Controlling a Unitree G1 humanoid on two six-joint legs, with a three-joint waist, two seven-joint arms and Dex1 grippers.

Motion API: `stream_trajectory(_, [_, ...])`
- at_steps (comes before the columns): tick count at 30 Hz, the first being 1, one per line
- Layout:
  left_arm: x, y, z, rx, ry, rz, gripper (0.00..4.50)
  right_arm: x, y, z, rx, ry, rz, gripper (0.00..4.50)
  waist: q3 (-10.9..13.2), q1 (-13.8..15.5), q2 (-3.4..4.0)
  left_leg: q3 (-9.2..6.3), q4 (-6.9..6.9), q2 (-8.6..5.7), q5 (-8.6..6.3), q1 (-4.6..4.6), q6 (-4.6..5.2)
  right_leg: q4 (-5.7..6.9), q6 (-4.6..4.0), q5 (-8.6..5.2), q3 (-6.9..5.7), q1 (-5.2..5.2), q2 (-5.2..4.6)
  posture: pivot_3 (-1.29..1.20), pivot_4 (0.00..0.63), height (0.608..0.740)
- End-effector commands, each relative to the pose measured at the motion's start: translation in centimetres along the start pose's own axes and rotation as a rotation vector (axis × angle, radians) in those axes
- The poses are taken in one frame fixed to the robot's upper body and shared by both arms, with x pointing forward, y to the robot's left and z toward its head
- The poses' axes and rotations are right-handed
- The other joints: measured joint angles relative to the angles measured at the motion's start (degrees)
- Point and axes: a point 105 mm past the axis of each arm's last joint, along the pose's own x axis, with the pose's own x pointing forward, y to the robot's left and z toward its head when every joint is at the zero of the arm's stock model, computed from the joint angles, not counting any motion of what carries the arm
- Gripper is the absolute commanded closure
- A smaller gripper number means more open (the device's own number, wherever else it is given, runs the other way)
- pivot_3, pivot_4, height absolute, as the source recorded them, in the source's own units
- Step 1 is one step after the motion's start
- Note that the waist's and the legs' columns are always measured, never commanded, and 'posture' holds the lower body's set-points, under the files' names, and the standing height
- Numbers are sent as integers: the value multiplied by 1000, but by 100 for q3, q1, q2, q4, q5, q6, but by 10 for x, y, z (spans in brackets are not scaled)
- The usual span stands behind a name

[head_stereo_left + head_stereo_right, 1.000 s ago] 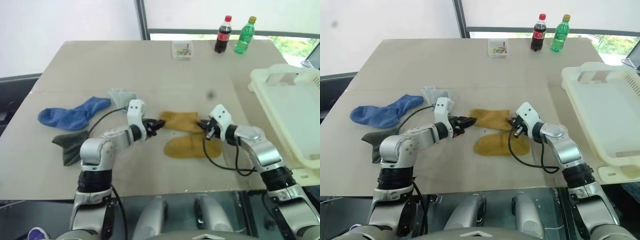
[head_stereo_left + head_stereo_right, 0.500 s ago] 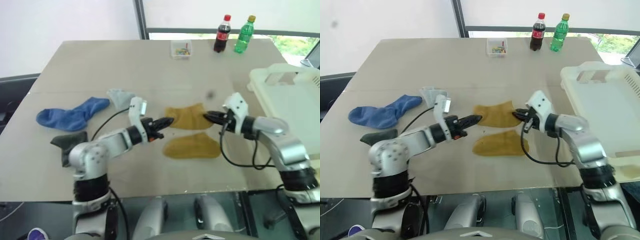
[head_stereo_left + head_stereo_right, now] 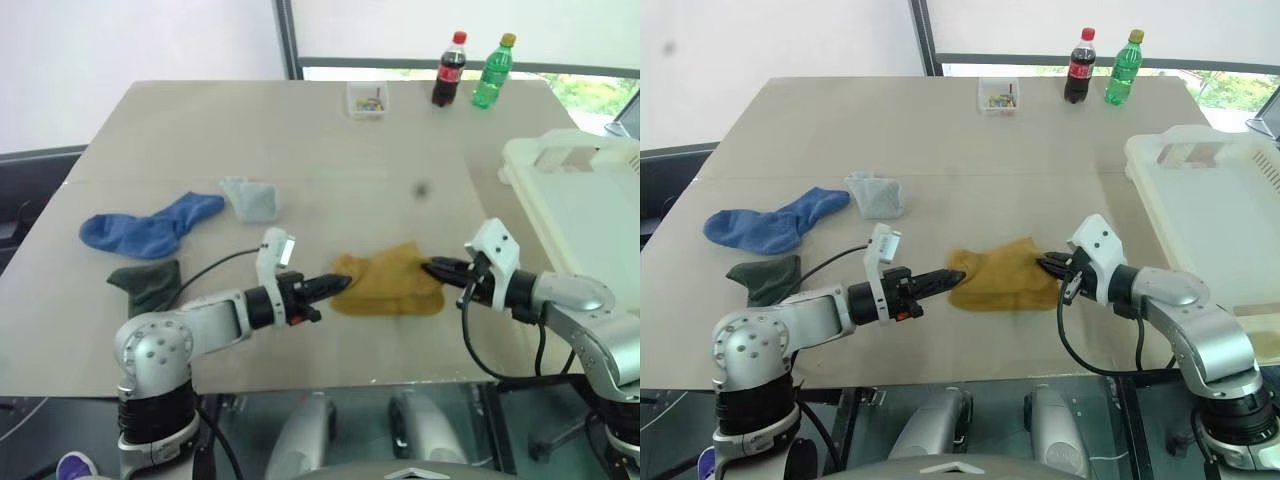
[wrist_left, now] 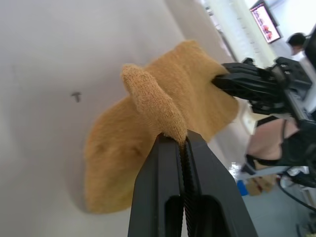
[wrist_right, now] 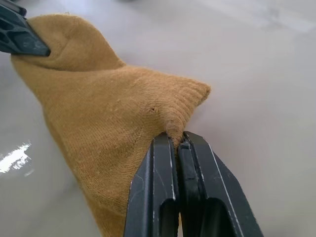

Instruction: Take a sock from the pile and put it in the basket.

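I will lay down the edge-pinched mustard-yellow sock cuff in my right gripper, fold it, then take the body [image 5: 126, 129] for the basket.
A mustard-yellow sock [image 3: 390, 280] is stretched between both grippers, low over the table near its front edge. My left gripper [image 3: 340, 284] is shut on a pinched fold at one end [image 4: 163, 113]. My right gripper [image 3: 432, 268] is shut on the opposite edge [image 5: 98, 113]. The rest of the pile lies to the left: a blue sock [image 3: 150, 228], a dark green sock [image 3: 148, 285] and a pale grey sock [image 3: 252, 198]. The cream-white basket [image 3: 520, 165] stands at the table's right side, beyond my right arm.
A cola bottle [image 3: 447, 70], a green bottle [image 3: 490, 72] and a small clear box [image 3: 366, 98] stand at the table's far edge. The table's front edge runs just below both grippers.
My left gripper has shut on the yellow sock's end. Both grippers have drawn back toward the table's front edge, dragging the sock with them over where a second yellow sock lay.
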Motion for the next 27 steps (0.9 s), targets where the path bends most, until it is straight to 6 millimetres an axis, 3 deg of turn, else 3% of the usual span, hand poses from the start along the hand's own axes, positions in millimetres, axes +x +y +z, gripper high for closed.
stream_trajectory(1, [6,5,-3,16,-2,20,4404,0,3,-9,-13,23,-7,4500,0,6,0,0,0,0,0,0,0,-1,-5,-3,0,0,0,0,150,740])
stream_trajectory(5, [11,14,-8,11,19,59,4404,1,1,-22,-14,50,-28,4500,0,10,0,0,-2,1,0,-4,0,-8,-5,-3,-1,0,-1,0,150,740])
stream_trajectory(12, [4,12,-3,26,5,47,1077,3,-7,-27,-54,64,-26,4500,-1,6,1,-1,-2,3,0,-3,0,-12,-2,-4,-3,1,1,0,150,740])
stream_trajectory(13, [0,11,0,31,-8,35,641,2,-8,-24,-52,48,-24,4169,-1,4,1,0,-2,3,0,-2,0,-12,-2,-5,-2,1,0,0,150,740])
stream_trajectory(17, [-20,2,6,52,-52,-30,633,-13,-9,-8,-134,4,-21,2678,0,-3,1,0,-3,5,0,-3,0,-12,-1,-5,-2,0,2,0,150,740])
stream_trajectory(22, [-42,9,5,58,-29,-28,633,-28,0,11,-144,-92,40,2678,0,9,1,-3,-15,7,-1,-7,1,-31,-2,-5,-5,1,0,0,150,740])
stream_trajectory(25, [-43,13,4,47,-3,-25,633,-29,2,15,-137,-124,58,3503,0,16,1,-2,-17,7,-1,-8,1,-37,-4,-7,-6,2,-1,0,150,740])
stream_trajectory(27, [-41,17,-2,35,29,-16,633,-25,6,17,-138,-145,82,4438,0,13,1,0,-17,6,-1,-7,1,-37,-7,-9,-4,3,-3,0,150,740])
